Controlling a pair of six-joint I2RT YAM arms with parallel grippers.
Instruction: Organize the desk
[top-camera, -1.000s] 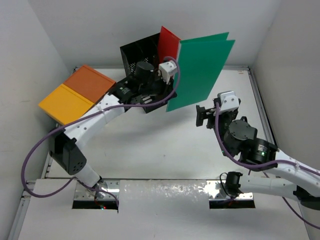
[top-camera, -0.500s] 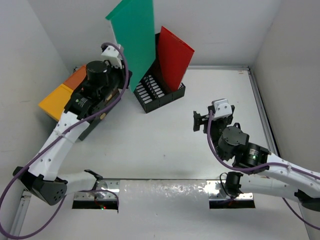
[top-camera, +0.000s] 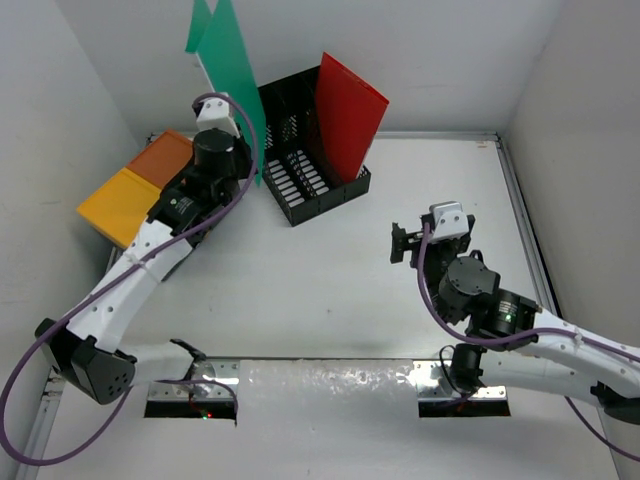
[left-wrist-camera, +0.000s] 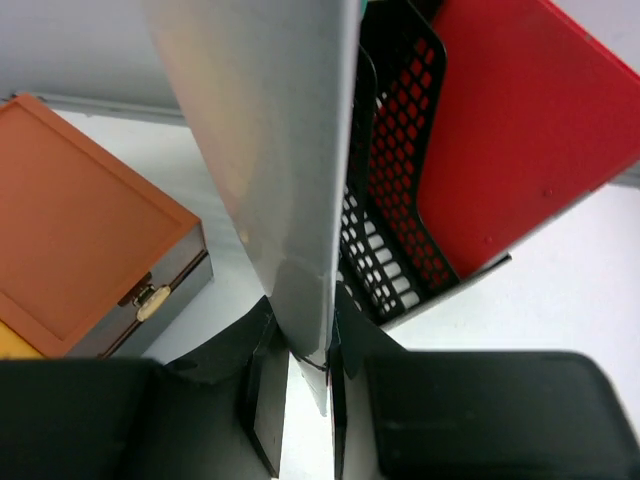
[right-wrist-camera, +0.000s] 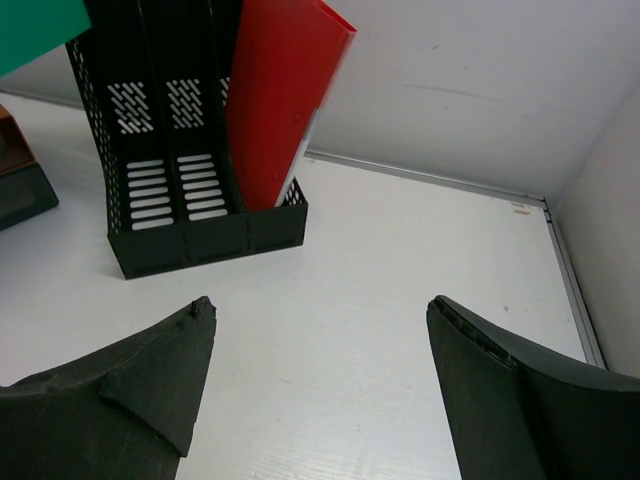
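Observation:
The robot's left gripper needs to release the green folder in the black mesh file rack's slot (top-camera: 268, 157) (left-wrist-camera: 360, 255) nearest the drawer box.
The desk (top-camera: 330, 290) is a white tabletop. My left gripper (top-camera: 248, 165) is shut on the bottom edge of a green folder (top-camera: 230, 70) and holds it upright, just left of the black mesh file rack (top-camera: 300, 175). In the left wrist view the folder (left-wrist-camera: 280, 150) shows edge-on between the jaws of my left gripper (left-wrist-camera: 305, 350), beside the rack (left-wrist-camera: 385, 230). A red folder (top-camera: 348, 110) stands in the rack's right slot. My right gripper (top-camera: 408, 243) is open and empty above the bare desk (right-wrist-camera: 400, 260), facing the rack (right-wrist-camera: 170, 190).
An orange-yellow drawer box (top-camera: 150, 185) sits at the far left by the wall, close to my left arm; it also shows in the left wrist view (left-wrist-camera: 80, 230). White walls enclose the desk at the back and on both sides. Metal rails run along the desk's edges.
My left arm swung the green folder from the right of the rack over to its left and turned it upright. My right gripper barely shifted and stayed open.

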